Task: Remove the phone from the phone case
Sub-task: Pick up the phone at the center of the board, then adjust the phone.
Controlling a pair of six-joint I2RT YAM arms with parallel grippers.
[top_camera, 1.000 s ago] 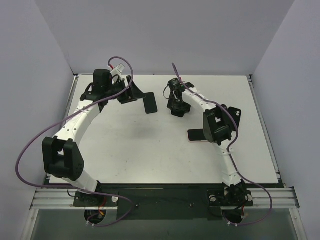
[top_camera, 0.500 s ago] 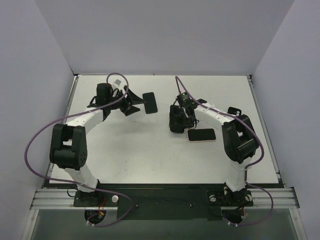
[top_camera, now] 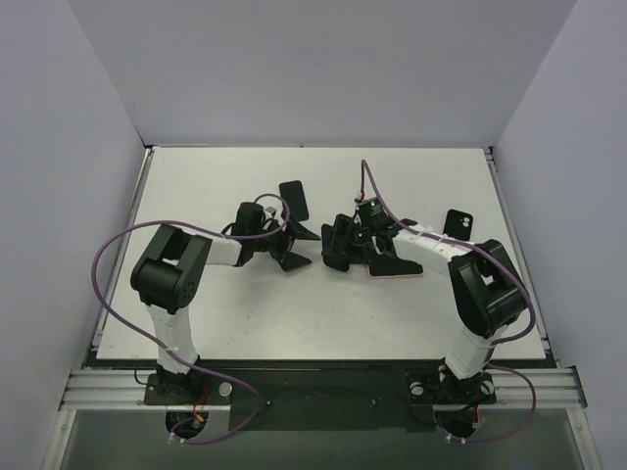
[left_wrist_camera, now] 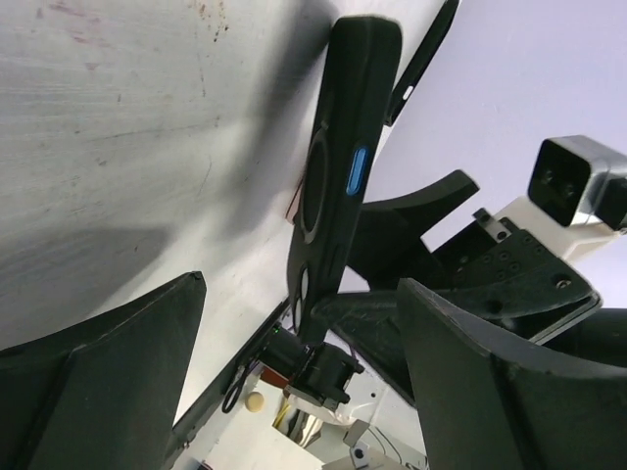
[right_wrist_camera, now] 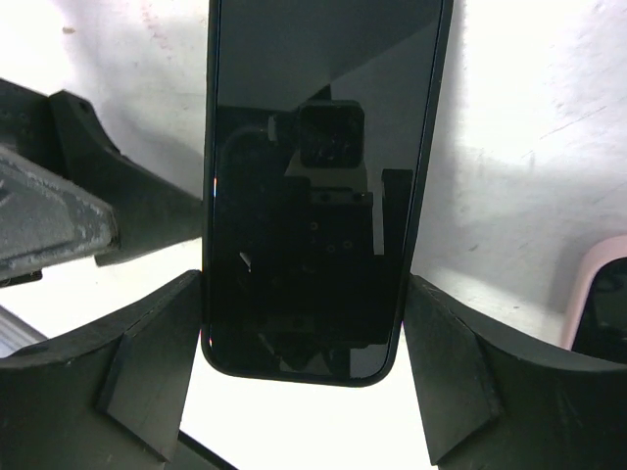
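Observation:
The robot's left gripper should next move to the blue side button (top_camera: 324,243) (left_wrist_camera: 357,171) on the long edge of the black phone case and close there.
My right gripper (right_wrist_camera: 304,284) is shut on the black phone (right_wrist_camera: 306,176), one finger on each long edge, with the dark screen facing that camera. In the left wrist view the same phone sits in its black phone case (left_wrist_camera: 328,186), which has a ring on the back and a blue side button. It is held off the table (left_wrist_camera: 118,117). My left gripper (left_wrist_camera: 301,282) stands open and empty, facing the case from close by. From above, the left gripper (top_camera: 300,248) and the right gripper (top_camera: 331,247) nearly meet mid-table. The phone is lost among their dark shapes.
A pink-cased phone (top_camera: 394,266) lies just right of my right gripper, its pink rim (right_wrist_camera: 588,284) showing in the right wrist view. A black slab (top_camera: 295,201), phone or case, lies behind the grippers. A black case with a camera hole (top_camera: 458,223) lies at the right.
My left arm has folded back and brought its gripper nearer and slightly rightward to mid-table, jaws wider. The right gripper has come nearer and leftward to meet it. The black slab has stayed put.

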